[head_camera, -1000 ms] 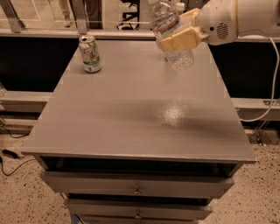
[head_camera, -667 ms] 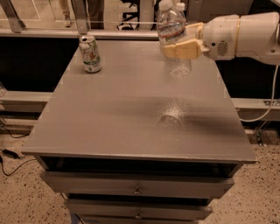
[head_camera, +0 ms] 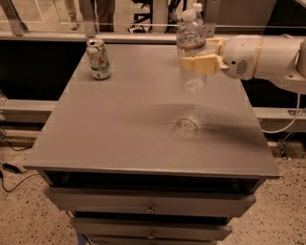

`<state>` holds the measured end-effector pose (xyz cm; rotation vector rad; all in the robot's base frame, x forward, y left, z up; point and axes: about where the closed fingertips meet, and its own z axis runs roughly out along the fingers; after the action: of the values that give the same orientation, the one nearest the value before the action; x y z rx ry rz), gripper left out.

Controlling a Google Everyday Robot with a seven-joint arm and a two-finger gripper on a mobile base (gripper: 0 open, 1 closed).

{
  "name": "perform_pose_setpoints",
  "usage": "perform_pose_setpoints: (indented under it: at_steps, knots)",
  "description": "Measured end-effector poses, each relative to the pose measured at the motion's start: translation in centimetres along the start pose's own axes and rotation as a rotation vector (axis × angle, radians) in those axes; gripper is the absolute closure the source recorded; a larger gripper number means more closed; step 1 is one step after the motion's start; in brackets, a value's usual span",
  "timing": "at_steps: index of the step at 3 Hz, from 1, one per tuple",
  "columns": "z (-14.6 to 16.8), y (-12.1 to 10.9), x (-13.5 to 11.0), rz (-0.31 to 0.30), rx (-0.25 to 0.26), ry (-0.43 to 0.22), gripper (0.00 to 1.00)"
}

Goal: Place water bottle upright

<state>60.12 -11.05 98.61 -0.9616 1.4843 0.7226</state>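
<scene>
My gripper needs to let go of the water bottle upright on the grey table, at the bright patch of light (head_camera: 185, 116) below it.
The water bottle (head_camera: 191, 39) is clear ribbed plastic with a white cap. It is held upright in the air above the far right part of the grey table (head_camera: 119, 124). My gripper (head_camera: 193, 55) is shut on the bottle's middle, with one cream finger (head_camera: 201, 63) across its front. The white arm (head_camera: 267, 57) reaches in from the right. The bottle's base hangs clear of the tabletop, and a bright patch of light (head_camera: 186, 127) lies on the table below it. A second white cap (head_camera: 197, 6) shows just behind the bottle; what it belongs to is hidden.
A green-and-white soda can (head_camera: 99, 58) stands upright at the far left of the table. Drawers (head_camera: 150, 206) sit under the table's front edge. A railing and dark gap lie behind the table, and cables run on the floor to the left and right.
The bottle has turned from tilted to upright in the gripper and come down slightly. The arm has shifted a little to the right. The can has not moved.
</scene>
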Motion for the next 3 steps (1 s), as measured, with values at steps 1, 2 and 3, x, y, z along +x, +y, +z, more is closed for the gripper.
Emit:
perform_pose_setpoints:
  at_steps: [1, 2, 3]
  knots:
    - [0.0, 0.0, 1.7, 0.014, -0.006, -0.064, 1.0]
    - [0.2, 0.3, 3.0, 0.019, -0.021, -0.109, 1.0]
    - [0.4, 0.5, 4.0, 0.028, -0.033, -0.125, 1.0]
